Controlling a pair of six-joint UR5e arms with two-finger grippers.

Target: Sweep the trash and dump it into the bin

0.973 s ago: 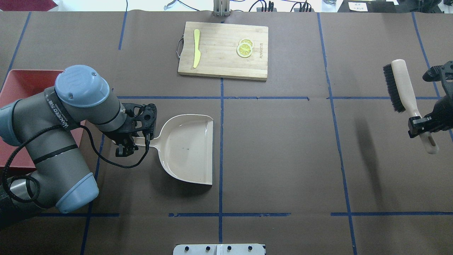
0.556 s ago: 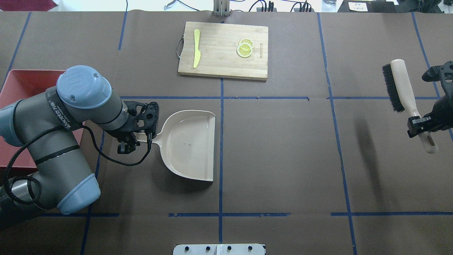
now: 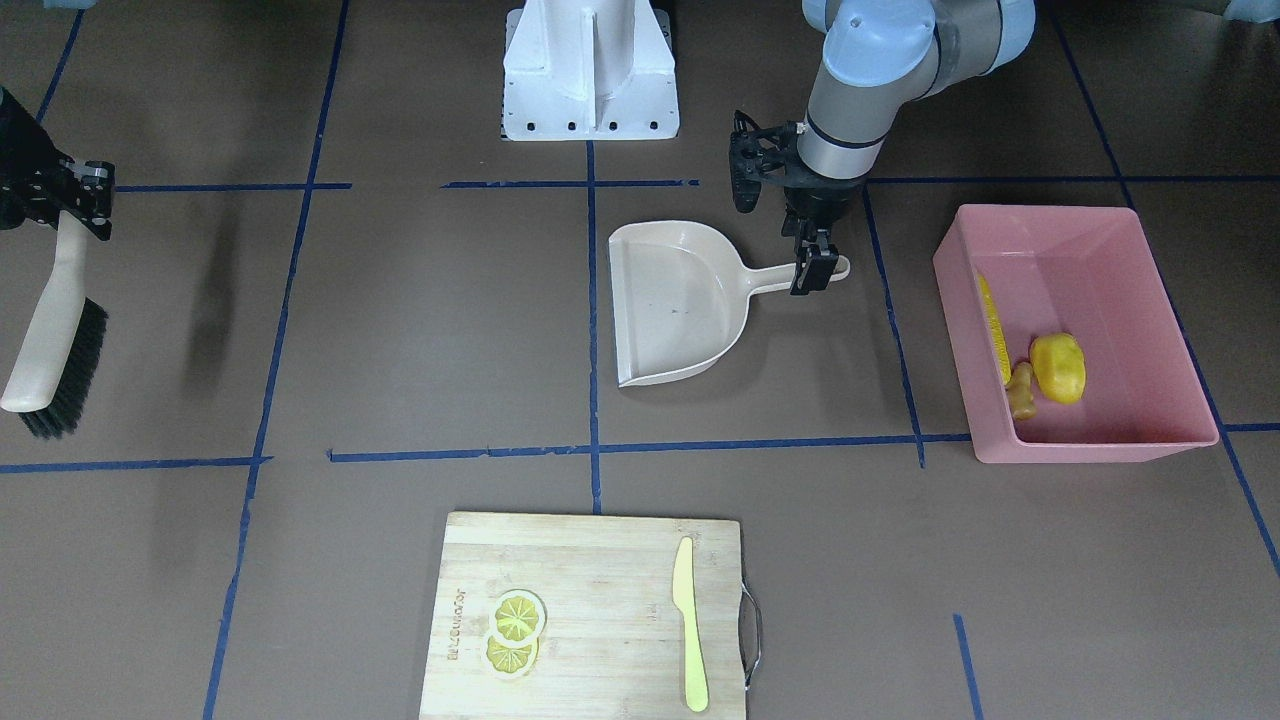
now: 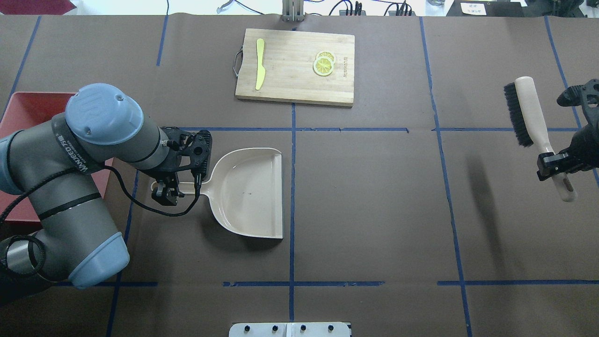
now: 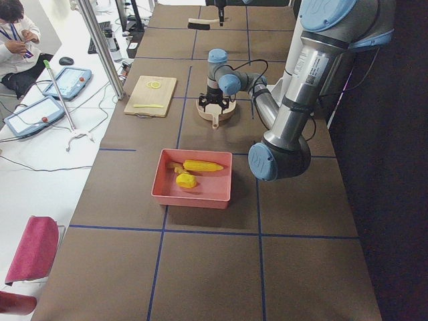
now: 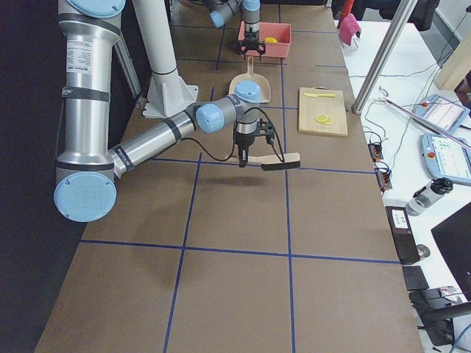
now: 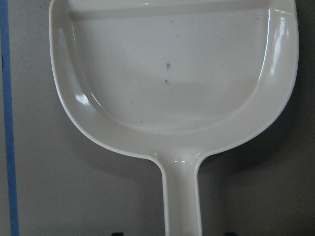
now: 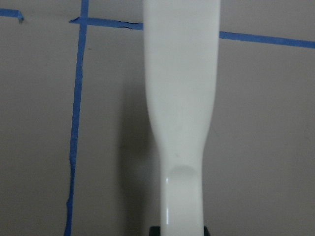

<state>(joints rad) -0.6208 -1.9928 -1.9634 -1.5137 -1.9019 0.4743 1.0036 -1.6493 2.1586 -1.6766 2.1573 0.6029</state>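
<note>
The brush, now held above the table, will be put down by my right gripper on the bare tabletop [image 3: 66,302] [image 8: 278,184] between the crosswise blue tape lines.
The trash lies inside the pink bin [image 3: 1040,212]: a corn cob [image 3: 992,325], a yellow potato [image 3: 1058,367] and a ginger root [image 3: 1020,390]. A beige dustpan [image 4: 248,192] rests flat on the table right of the bin [image 4: 28,107], with nothing in it. My left gripper [image 4: 166,193] straddles its handle; in the left wrist view the fingertips stand apart from the handle [image 7: 181,196], so it is open. At the far right my right gripper [image 4: 552,161] is shut on the handle of a brush [image 4: 529,110], held above the table.
A wooden cutting board [image 4: 295,86] at the far middle carries a yellow-green knife [image 4: 259,63] and lemon slices [image 4: 324,63]. The robot's base [image 3: 590,70] stands at the near edge. Blue tape lines cross the brown tabletop.
The dustpan has levelled out from a tilt and settled flat on the table, drifting a little toward the far side. The brush has barely moved.
</note>
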